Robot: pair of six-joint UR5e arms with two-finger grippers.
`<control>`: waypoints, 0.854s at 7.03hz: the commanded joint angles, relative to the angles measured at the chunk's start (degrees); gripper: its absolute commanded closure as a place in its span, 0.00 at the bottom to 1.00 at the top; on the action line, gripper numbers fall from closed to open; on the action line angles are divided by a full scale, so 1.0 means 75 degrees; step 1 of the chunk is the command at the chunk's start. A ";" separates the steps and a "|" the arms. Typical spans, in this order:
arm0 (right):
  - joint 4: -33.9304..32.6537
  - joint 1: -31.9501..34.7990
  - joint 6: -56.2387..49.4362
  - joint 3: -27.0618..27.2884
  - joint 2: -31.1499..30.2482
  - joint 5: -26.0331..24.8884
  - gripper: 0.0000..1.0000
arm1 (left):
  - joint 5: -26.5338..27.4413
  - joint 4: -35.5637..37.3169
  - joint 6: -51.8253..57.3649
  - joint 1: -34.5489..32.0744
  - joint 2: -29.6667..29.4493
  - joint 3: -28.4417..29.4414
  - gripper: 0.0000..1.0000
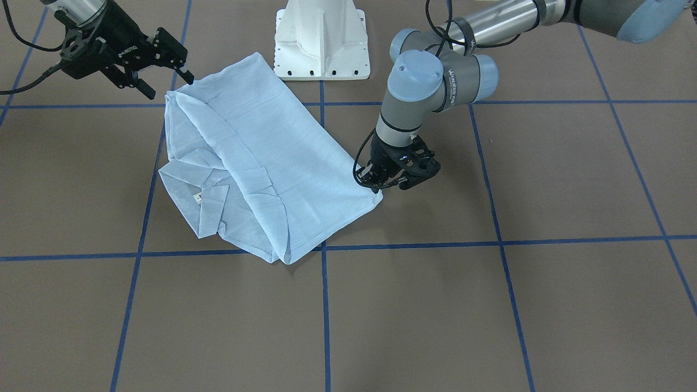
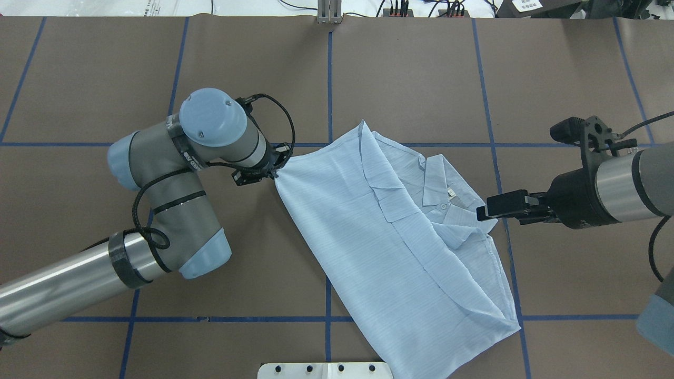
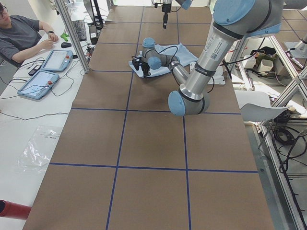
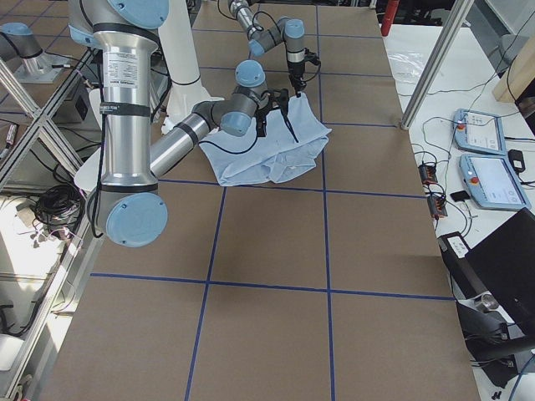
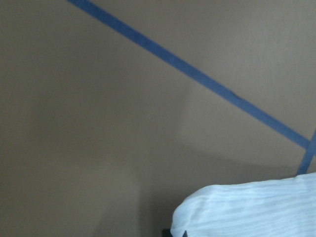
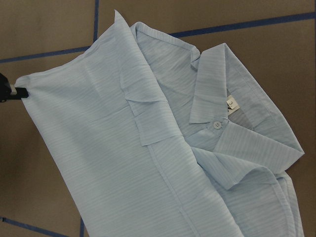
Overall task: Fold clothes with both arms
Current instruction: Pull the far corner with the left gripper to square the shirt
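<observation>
My left gripper will let go of the shirt's hem corner on the bare table (image 1: 393, 329) past the blue tape line facing away from the pedestal.
The light blue striped shirt (image 1: 256, 158) lies partly folded on the brown table, with collar and label facing up (image 2: 447, 197). It also shows in the right wrist view (image 6: 148, 138). My left gripper (image 1: 375, 185) is down at a corner of the shirt and shut on it; the corner is drawn to a point there (image 2: 275, 172). In the left wrist view a fold of shirt (image 5: 247, 207) fills the lower right. My right gripper (image 1: 170, 87) is open and empty. It hovers just beside the collar end of the shirt (image 2: 482, 213).
The white pedestal base (image 1: 321, 41) stands at the table's robot side, close to the shirt. Blue tape lines (image 1: 324, 305) grid the table. An operator (image 3: 19, 33) sits at a side desk with tablets (image 3: 41, 81). Metal frame posts (image 4: 435, 63) stand by the table's edge.
</observation>
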 commanded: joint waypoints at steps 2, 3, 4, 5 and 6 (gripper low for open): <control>-0.0009 -0.0001 0.0013 0.0002 0.0007 0.0005 0.00 | 0.0200 -0.0876 0.0543 -0.0924 -0.1462 0.2457 1.00; -0.0009 -0.0001 0.0013 0.0002 0.0042 0.0005 0.00 | 0.0212 -0.1799 0.0579 -0.1054 -0.1768 0.3429 1.00; -0.0009 -0.0013 0.0013 0.0002 0.0065 0.0005 0.00 | 0.0386 -0.2331 0.0881 -0.1183 -0.1992 0.4007 1.00; -0.0009 -0.0024 0.0013 -0.0010 0.0077 -0.0041 0.00 | 0.0863 -0.3020 0.0907 -0.1219 -0.2075 0.4338 1.00; -0.0009 -0.0036 0.0013 -0.0045 0.0089 -0.0042 0.00 | 0.1031 -0.3723 0.0907 -0.1219 -0.2099 0.4654 1.00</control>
